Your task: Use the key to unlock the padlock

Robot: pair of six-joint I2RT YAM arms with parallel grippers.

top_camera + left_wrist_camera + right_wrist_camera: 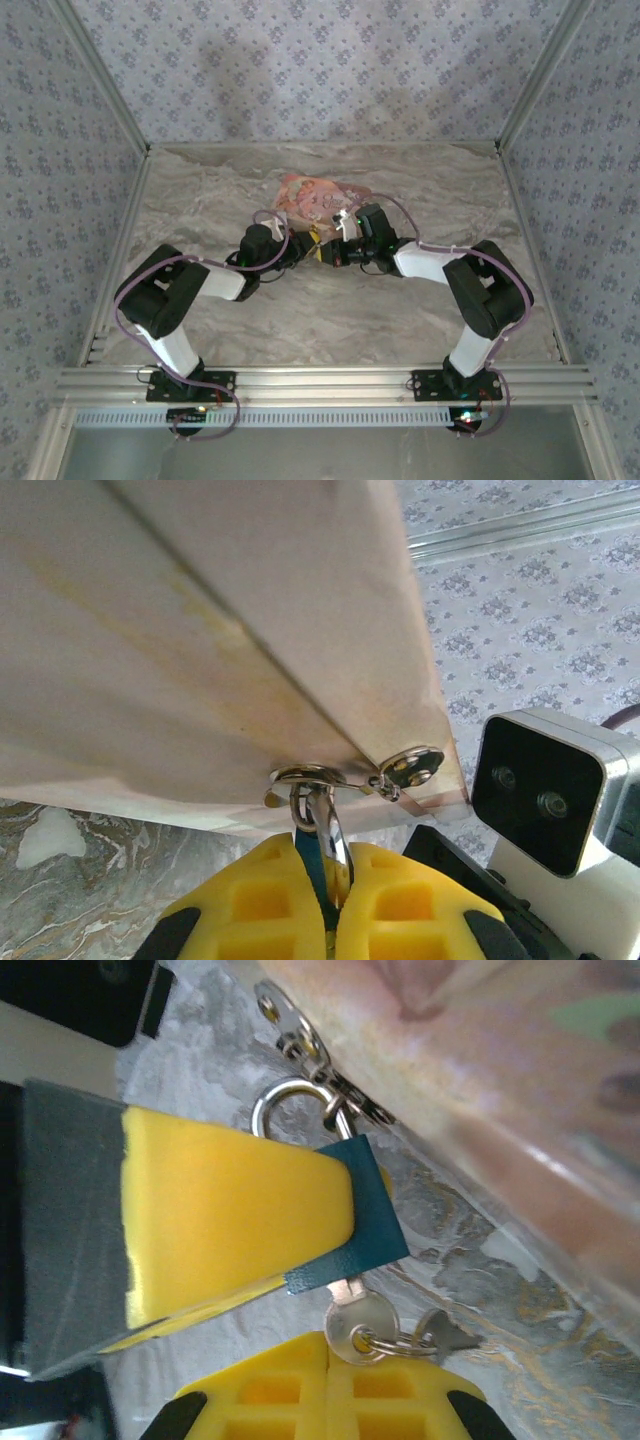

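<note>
I need to open my right gripper's fingers, as their ends touch only the lower edge of the key's head, and take the key (348, 1293) close under the padlock.
The padlock (372, 1222) is small and blue, with its silvery shackle (288, 1110) hooked through the pink pouch's zipper pull (300, 1038). My left gripper (325, 858) is shut on the padlock (313, 868), and its yellow finger (230, 1210) covers most of the body. The key (360, 1325) is stuck in the padlock's underside, with a second key (447, 1332) hanging on its ring. My right gripper (327, 1348) is shut, and the key's head lies against its fingertips; whether it is pinched does not show. From above, both grippers (300, 250) (338, 250) meet just in front of the pouch.
The pink illustrated pouch (315, 198) lies at the middle back of the marble table (220, 320), its edge lifted above the lock. Patterned walls (320, 70) close in the back and sides. The right wrist camera (550, 790) sits close beside my left fingers.
</note>
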